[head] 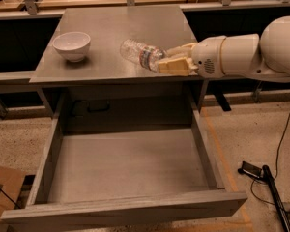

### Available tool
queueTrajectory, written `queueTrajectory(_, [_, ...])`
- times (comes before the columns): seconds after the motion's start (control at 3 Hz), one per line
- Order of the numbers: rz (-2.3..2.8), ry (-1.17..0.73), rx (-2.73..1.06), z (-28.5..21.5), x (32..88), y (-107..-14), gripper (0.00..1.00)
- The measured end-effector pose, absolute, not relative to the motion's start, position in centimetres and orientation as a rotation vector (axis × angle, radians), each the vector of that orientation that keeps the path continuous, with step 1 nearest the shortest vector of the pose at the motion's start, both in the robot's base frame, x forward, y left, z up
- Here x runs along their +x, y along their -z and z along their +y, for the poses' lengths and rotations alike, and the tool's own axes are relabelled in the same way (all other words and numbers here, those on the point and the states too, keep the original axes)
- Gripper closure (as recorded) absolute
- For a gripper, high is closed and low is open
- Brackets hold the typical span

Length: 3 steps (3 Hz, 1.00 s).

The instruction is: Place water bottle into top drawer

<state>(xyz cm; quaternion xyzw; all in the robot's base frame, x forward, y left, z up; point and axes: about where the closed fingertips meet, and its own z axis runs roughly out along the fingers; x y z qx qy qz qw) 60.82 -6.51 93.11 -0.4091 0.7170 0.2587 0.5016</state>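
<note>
My gripper needs to release the water bottle on the middle of the open top drawer's bare bottom [123,160].
The water bottle [139,53], clear and ribbed with a thin label band, lies tilted over the front right part of the grey table [111,23]. Its cap end is hidden between the gripper's fingers. My gripper [165,58] reaches in from the right and is shut on the bottle's neck end, with the cream fingers [173,66] on either side of it. The top drawer [125,210] is pulled wide open below the table's front edge, and its flat bottom is bare.
A white bowl [71,45] stands at the table's left. The arm's white forearm [241,57] hangs past the table's right edge. A black cable and a device [261,175] lie on the floor to the right. A cardboard box [2,190] sits at the lower left.
</note>
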Motion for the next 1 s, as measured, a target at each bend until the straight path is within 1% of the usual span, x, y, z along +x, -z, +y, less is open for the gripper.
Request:
queueTrajectory(0.33, [1.728, -0.664, -1.019, -6.5, 58.8, -92.3, 1.00])
queueTrajectory(0.67, [1.712, -0.704, -1.060, -6.0, 54.7, -91.4, 1.00])
queueTrajectory(1.0, [1.731, -0.779, -1.161, -4.2, 50.8, -87.4, 1.00])
